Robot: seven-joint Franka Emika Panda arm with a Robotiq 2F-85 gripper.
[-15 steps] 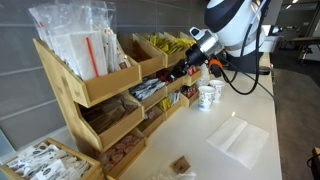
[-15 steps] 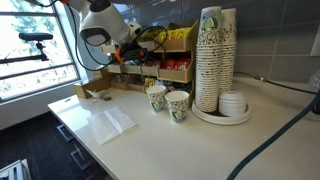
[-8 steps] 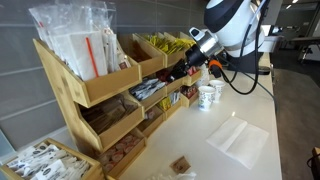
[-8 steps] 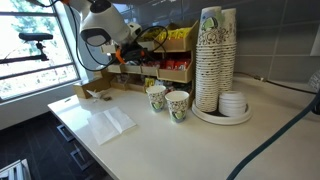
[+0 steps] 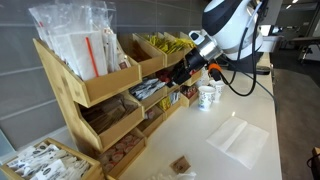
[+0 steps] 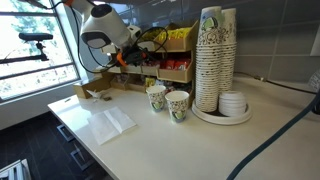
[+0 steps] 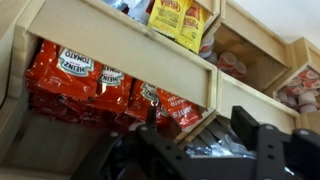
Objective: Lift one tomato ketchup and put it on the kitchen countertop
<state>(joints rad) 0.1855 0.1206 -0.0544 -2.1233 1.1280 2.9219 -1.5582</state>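
Note:
I need to move into the ketchup compartment, as my gripper's open fingers are on both sides of the wooden divider, and pinch the red sachet (image 7: 179, 108) next to the divider before I lift.
The tomato ketchup sachets (image 7: 80, 85) are small flat red packets piled in a wooden rack compartment, filling the left of the wrist view. One more red sachet (image 7: 175, 108) lies against the wooden divider. My gripper (image 7: 200, 130) is open right in front of this shelf, with its dark fingers (image 7: 250, 128) spread on either side of the divider and nothing clamped between them. In both exterior views the gripper (image 5: 187, 70) (image 6: 128, 56) reaches into the middle tier of the rack. The white kitchen countertop (image 5: 255, 150) (image 6: 200, 140) stretches out below.
Yellow sachets (image 7: 180, 20) fill the shelf above the ketchup. Two paper cups (image 6: 167, 100) stand near the rack, with a tall cup stack (image 6: 215, 60) and lids (image 6: 235, 103) beside them. A white unfolded napkin (image 5: 238, 135) and a brown packet (image 5: 181, 165) lie on the counter.
The jaws have spread apart at the ketchup shelf. The arm has shifted only slightly.

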